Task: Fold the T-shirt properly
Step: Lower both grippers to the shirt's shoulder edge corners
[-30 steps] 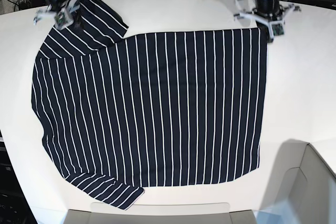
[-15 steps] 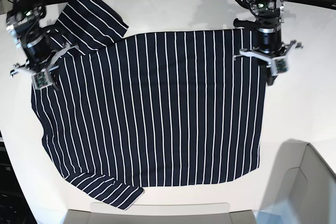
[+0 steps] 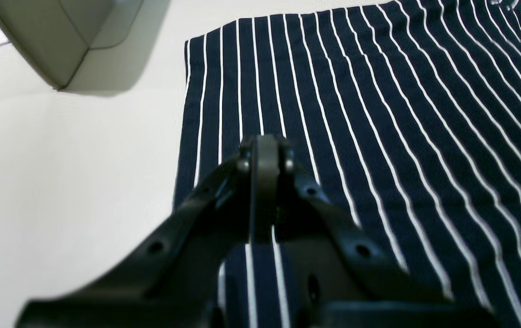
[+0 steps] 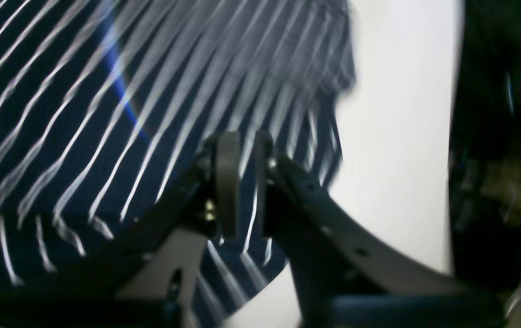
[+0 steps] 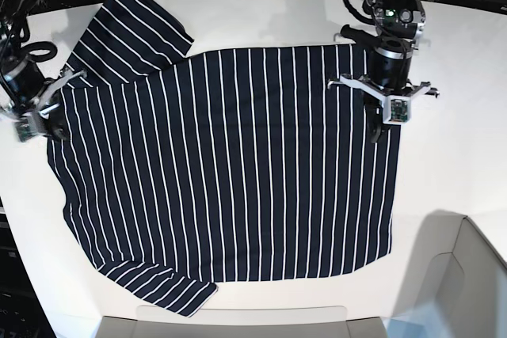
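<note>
Next, my right gripper will go to the T-shirt's back sleeve (image 5: 118, 53) and close there, close to the seam where it joins the T-shirt's body.
The dark navy T-shirt (image 5: 230, 164) with thin white stripes lies spread flat on the white table, one sleeve at the back left and one at the front left. My left gripper (image 5: 379, 134) hovers over the shirt's right edge. In the left wrist view its jaws (image 3: 265, 146) are pressed together and empty above the striped fabric (image 3: 379, 114). My right gripper (image 5: 49, 126) is at the shirt's left edge. The right wrist view is blurred. There the gripper (image 4: 242, 155) stands over the shirt (image 4: 82, 114) with only a narrow slit between its fingers and nothing seen held.
A grey bin (image 5: 463, 282) stands at the front right corner and also shows in the left wrist view (image 3: 59, 36). A grey tray rim (image 5: 238, 316) runs along the front edge. Cables lie beyond the table's back edge.
Both arms have moved forward from the table's back. The left gripper went from the shirt's back right corner onto its right edge. The right gripper went from the back sleeve to the left edge.
</note>
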`<state>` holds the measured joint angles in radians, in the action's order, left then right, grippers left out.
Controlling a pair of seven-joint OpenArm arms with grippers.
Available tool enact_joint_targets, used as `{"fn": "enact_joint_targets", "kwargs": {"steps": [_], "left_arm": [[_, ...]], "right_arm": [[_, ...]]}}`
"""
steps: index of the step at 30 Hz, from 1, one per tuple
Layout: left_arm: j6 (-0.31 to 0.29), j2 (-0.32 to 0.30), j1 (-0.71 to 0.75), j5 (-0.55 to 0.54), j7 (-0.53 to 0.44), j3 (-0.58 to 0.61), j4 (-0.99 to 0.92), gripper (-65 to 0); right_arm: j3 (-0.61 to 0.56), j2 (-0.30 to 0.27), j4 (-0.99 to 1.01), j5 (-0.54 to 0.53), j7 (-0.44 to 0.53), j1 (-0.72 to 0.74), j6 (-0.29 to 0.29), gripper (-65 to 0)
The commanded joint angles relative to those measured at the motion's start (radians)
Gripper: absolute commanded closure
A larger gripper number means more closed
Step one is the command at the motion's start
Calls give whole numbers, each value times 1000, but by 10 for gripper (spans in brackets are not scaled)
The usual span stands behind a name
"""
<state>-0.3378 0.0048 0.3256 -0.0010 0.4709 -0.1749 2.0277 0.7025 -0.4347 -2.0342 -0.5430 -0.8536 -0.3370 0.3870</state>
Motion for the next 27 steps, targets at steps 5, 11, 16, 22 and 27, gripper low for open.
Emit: {"fn": "enact_joint_targets", "kwargs": {"steps": [5, 11, 16, 22, 27], "left_arm": [[4, 4, -4, -1, -24, 5, 20, -26], [4, -1, 46, -1, -24, 5, 21, -26], [3, -41, 108, -1, -24, 5, 21, -26], [3, -47, 163, -1, -24, 5, 21, -26], [3, -81, 168, -1, -24, 5, 21, -26]], "right_arm": [[18, -75, -10, -285, 27, -26, -214, -123], [55, -60, 65, -423, 18, -58, -207, -124], [125, -5, 235, -550, -11, -150, -207, -125], [210, 52, 429, -486, -39, -235, -128, -124], [233, 64, 666, -443, -43, -236, -21, -124]]}}
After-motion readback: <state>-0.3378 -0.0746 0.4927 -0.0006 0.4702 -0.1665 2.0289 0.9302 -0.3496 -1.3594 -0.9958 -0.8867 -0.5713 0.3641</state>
